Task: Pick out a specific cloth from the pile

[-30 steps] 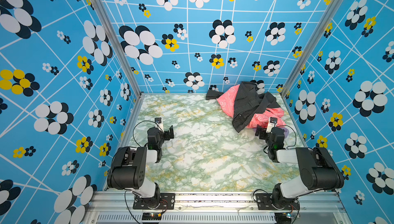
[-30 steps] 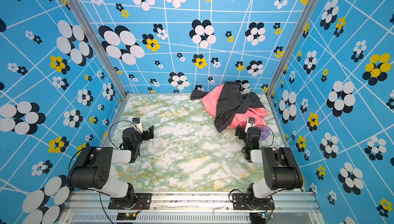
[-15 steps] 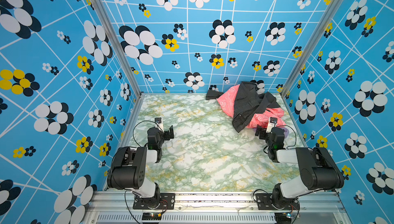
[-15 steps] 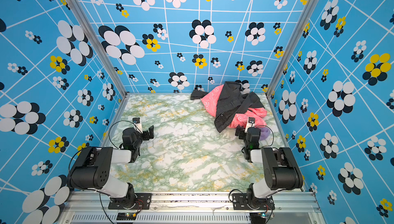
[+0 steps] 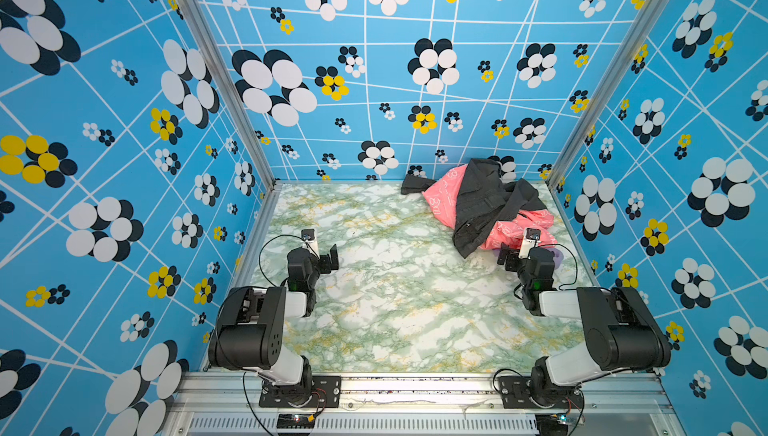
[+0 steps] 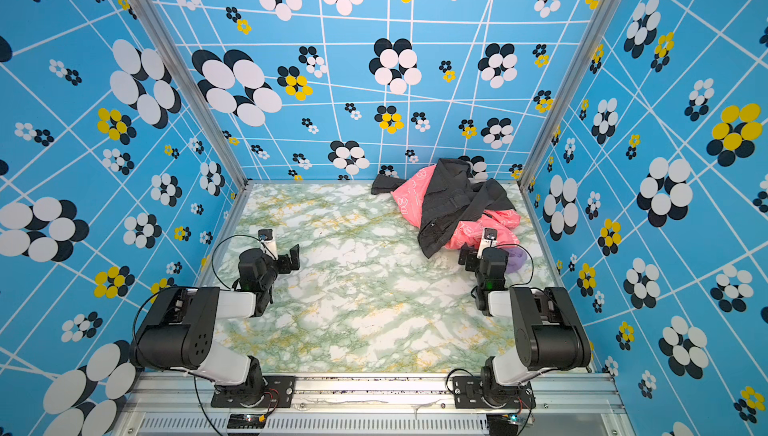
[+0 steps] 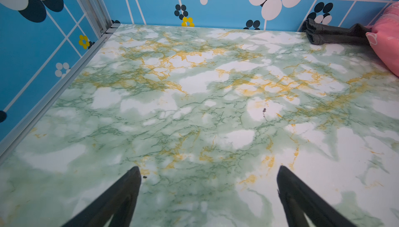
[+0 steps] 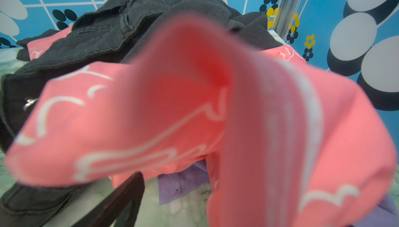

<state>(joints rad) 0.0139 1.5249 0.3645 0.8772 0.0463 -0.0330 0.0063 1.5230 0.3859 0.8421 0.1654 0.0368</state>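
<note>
My right gripper's finger has the pink garment hanging over it, so that gripper should back out and then pinch the lavender cloth's exposed edge [image 6: 517, 258] from the wall's side.
The pile sits in the back right corner in both top views. A dark grey-black garment [image 5: 482, 205] is draped over a salmon-pink garment [image 5: 442, 201] with white print. Only a small part of the lavender cloth [image 6: 517, 259] peeks out at the pile's near edge, under the pink fabric; its lettering is hidden. In the right wrist view the lavender cloth [image 8: 181, 182] lies on the table just past my right gripper [image 5: 509, 256], which is open. One dark finger [image 8: 127, 189] shows and pink fabric covers the other. My left gripper [image 7: 208, 169] is open over bare table, far from the pile.
The marbled green tabletop [image 5: 395, 288] is boxed in by blue flower-patterned walls on three sides, with aluminium posts [image 5: 582, 131] at the back corners. A dark sleeve [image 7: 330, 34] of the pile reaches along the back wall.
</note>
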